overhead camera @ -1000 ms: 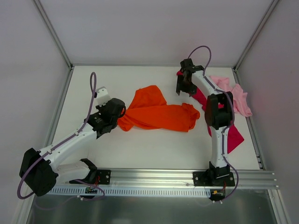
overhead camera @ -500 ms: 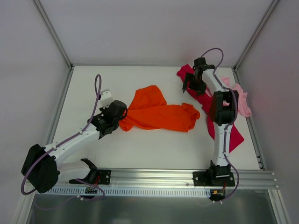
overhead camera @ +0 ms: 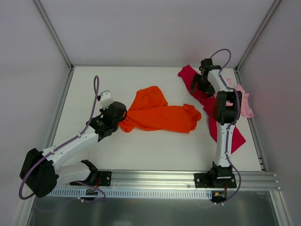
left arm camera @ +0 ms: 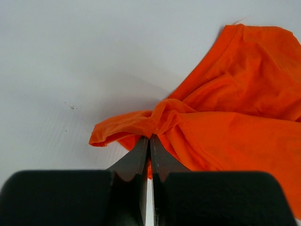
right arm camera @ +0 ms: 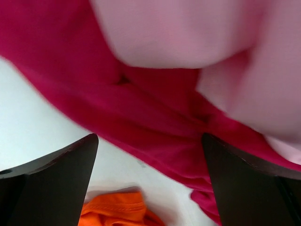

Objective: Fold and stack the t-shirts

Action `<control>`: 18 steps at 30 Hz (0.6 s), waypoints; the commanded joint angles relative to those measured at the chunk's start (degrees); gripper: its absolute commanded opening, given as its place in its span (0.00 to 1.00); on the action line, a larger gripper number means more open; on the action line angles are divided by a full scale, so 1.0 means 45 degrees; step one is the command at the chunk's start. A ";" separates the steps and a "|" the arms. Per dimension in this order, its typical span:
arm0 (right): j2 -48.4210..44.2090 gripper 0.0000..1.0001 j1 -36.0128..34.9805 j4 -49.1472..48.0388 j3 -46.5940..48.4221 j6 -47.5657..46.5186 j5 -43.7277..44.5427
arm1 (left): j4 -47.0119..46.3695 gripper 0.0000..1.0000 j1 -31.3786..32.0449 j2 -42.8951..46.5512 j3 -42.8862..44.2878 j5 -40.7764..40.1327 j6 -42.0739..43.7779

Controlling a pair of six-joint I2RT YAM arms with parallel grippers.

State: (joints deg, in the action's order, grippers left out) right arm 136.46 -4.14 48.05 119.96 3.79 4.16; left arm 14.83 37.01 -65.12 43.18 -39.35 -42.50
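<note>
The robot's right gripper will shut on the near-side corner [overhead camera: 188, 131] of the orange t-shirt, at the end nearest the magenta-red t-shirt.
The orange t-shirt [overhead camera: 160, 113] lies crumpled mid-table. My left gripper [overhead camera: 123, 114] is at its left end, and in the left wrist view the gripper [left arm camera: 149, 137] is shut on a bunched fold of the orange t-shirt [left arm camera: 235, 117]. The magenta-red t-shirt [overhead camera: 188, 75] stretches along the right side, with the light pink t-shirt [overhead camera: 244, 101] partly on top of it. My right gripper [overhead camera: 197, 85] hovers over the magenta shirt's far end. In the right wrist view the gripper [right arm camera: 149, 139] is open and empty above the magenta [right arm camera: 141, 108], pink [right arm camera: 188, 33] and orange [right arm camera: 117, 209] cloth.
The white table [overhead camera: 141, 150] is enclosed by white walls on the left, back and right. An aluminium rail [overhead camera: 164, 179] carrying both arm bases runs along the near edge.
My right gripper has opened wide and moved right and back, leaving the magenta shirt's far corner lying flat. My left gripper has barely shifted and still pinches the orange shirt.
</note>
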 commanded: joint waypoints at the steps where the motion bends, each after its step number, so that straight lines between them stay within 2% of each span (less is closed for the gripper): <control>1: -0.0091 0.99 0.0237 0.0979 0.0471 0.0288 0.2971 | -0.0190 0.00 -0.0081 0.0448 -0.0181 -0.0082 0.0187; 10: -0.0754 1.00 0.0256 0.1879 -0.0017 0.1500 0.8480 | -0.0092 0.00 -0.0062 0.1112 -0.0357 0.0015 0.0187; 15: -0.1243 1.00 0.0471 0.2387 -0.0213 0.2552 1.0341 | -0.0170 0.00 -0.0061 0.1171 -0.0416 0.0034 0.0226; 18: -0.1224 1.00 0.0821 0.3654 0.0293 0.4033 1.1437 | -0.0171 0.00 -0.0061 0.1171 -0.0416 0.0093 0.0226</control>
State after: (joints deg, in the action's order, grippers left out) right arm 135.37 -2.96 56.97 119.15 14.09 44.64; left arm 14.87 37.01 -60.86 41.74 -39.05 -42.44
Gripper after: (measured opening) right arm 0.995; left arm 0.010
